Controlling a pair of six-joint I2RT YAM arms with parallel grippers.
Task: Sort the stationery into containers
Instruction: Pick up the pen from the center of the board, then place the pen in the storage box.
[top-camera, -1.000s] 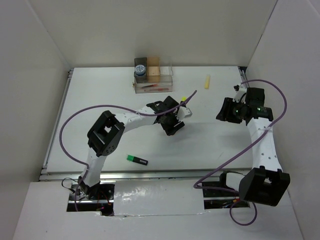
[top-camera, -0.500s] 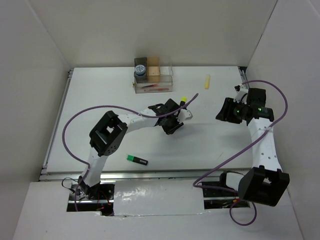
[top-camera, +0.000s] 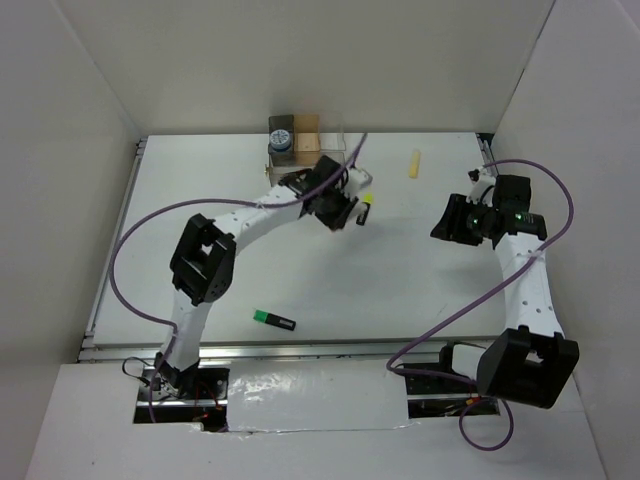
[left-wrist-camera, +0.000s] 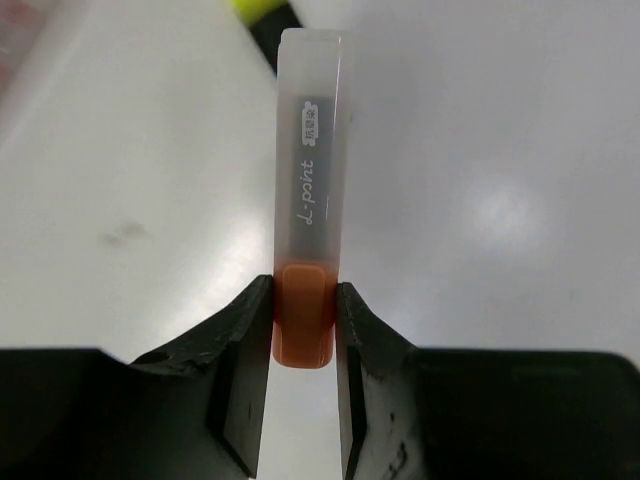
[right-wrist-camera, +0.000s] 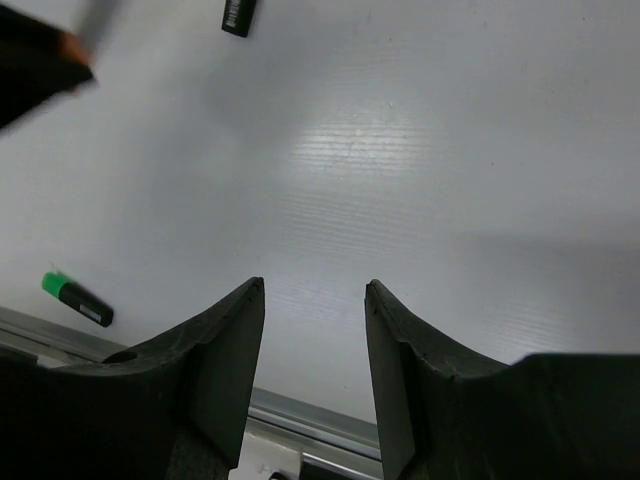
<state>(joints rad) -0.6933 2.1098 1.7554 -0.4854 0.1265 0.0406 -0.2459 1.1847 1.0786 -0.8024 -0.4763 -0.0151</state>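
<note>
My left gripper is going to the amber middle compartment of the clear organiser (top-camera: 303, 141), beside the blue-grey tin. It will let go of the orange marker there.
My left gripper (left-wrist-camera: 303, 310) is shut on the orange marker (left-wrist-camera: 308, 180), gripping its orange end, with the frosted cap pointing away. In the top view this gripper (top-camera: 342, 200) hovers just right of the clear organiser (top-camera: 308, 130), whose front tray is hidden by the arm. The blue-grey tin (top-camera: 282, 138) sits in a rear compartment. A highlighter with a yellow end (top-camera: 365, 212) lies beside the left gripper and shows in the left wrist view (left-wrist-camera: 265, 15). A green-ended highlighter (top-camera: 272, 319) lies near the front. The pale yellow stick (top-camera: 414, 163) lies at the back right. My right gripper (right-wrist-camera: 312, 300) is open and empty, above the table at the right (top-camera: 452, 222).
White walls close in the table on three sides. A metal rail (top-camera: 300, 350) runs along the front edge. Purple cables loop over both arms. The green-ended highlighter also shows in the right wrist view (right-wrist-camera: 76, 299), as does the black highlighter body (right-wrist-camera: 239, 15).
My left gripper has moved back and left from mid-table to beside the organiser, carrying the orange marker. The right arm has barely moved.
</note>
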